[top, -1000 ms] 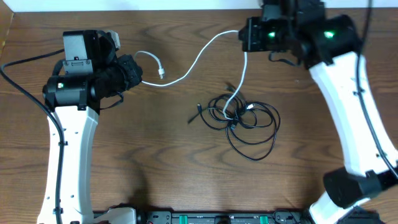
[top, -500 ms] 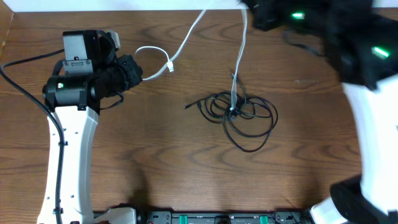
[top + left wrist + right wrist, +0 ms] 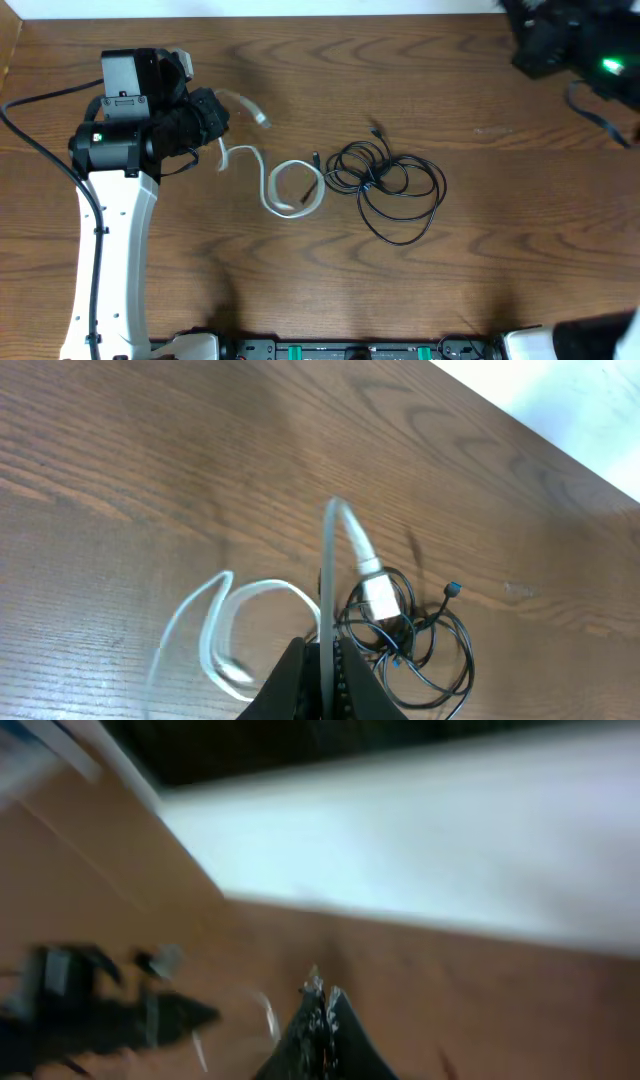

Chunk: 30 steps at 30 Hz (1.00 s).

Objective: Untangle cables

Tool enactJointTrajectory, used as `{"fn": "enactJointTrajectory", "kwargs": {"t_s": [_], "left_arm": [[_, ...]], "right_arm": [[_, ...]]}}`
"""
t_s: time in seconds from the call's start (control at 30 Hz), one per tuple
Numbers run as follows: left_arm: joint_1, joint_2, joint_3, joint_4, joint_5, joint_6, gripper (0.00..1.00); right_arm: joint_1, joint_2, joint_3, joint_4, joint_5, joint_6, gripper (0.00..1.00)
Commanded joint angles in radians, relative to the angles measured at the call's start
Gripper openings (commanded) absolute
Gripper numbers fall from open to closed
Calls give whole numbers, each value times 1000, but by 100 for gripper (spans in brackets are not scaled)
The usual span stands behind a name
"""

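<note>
Next, my left gripper sets the white cable down and lets go of it on the wood [image 3: 264, 200] [image 3: 200, 665] between my left arm and the coiled black cable.
My left gripper [image 3: 218, 117] at the table's left is shut on the white cable [image 3: 290, 192]. In the left wrist view the cord stands up between the fingers [image 3: 300, 682] of that gripper [image 3: 325, 660], bends over and ends in a white plug [image 3: 377, 598]. The rest of the white cable [image 3: 215, 622] lies slack in a loop on the wood. The black cable [image 3: 388, 180] sits coiled just right of that loop, and its small plug [image 3: 316, 158] reaches the loop's edge. My right gripper [image 3: 320, 990] is shut on nothing, high at the back right, in a blurred view.
The right arm [image 3: 575, 52] shows as a blur at the top right corner. The left arm's white link [image 3: 110, 250] runs down the left side, with its thick black wire [image 3: 30, 130] beside it. A pale wall [image 3: 420, 840] borders the far table edge.
The white cable has left the right gripper and dropped into a loop on the table beside the black coil. The right arm swung up and away to the right. The left arm stayed still.
</note>
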Motion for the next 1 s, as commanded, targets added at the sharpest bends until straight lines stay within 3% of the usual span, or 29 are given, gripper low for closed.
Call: {"fn": "enactJointTrajectory", "kwargs": {"t_s": [0.0, 0.17, 0.37, 0.43, 0.7, 0.97], "left_arm": [[4, -17, 6, -2, 1, 25, 8], [4, -17, 6, -2, 1, 44, 8], [4, -17, 6, 18, 1, 52, 8], [4, -17, 6, 20, 1, 72, 8], [-10, -11, -70, -70, -5, 114, 8], [-76, 58, -276, -16, -59, 115, 8]], "right_arm": [[2, 81, -21, -63, 4, -92, 1], [38, 201, -21, -152, -29, -194, 8], [101, 333, -21, -180, -56, -272, 31], [121, 371, -21, -181, -56, -293, 35], [151, 491, -21, -157, -48, -302, 36], [152, 506, -21, -147, -46, -310, 40]]}}
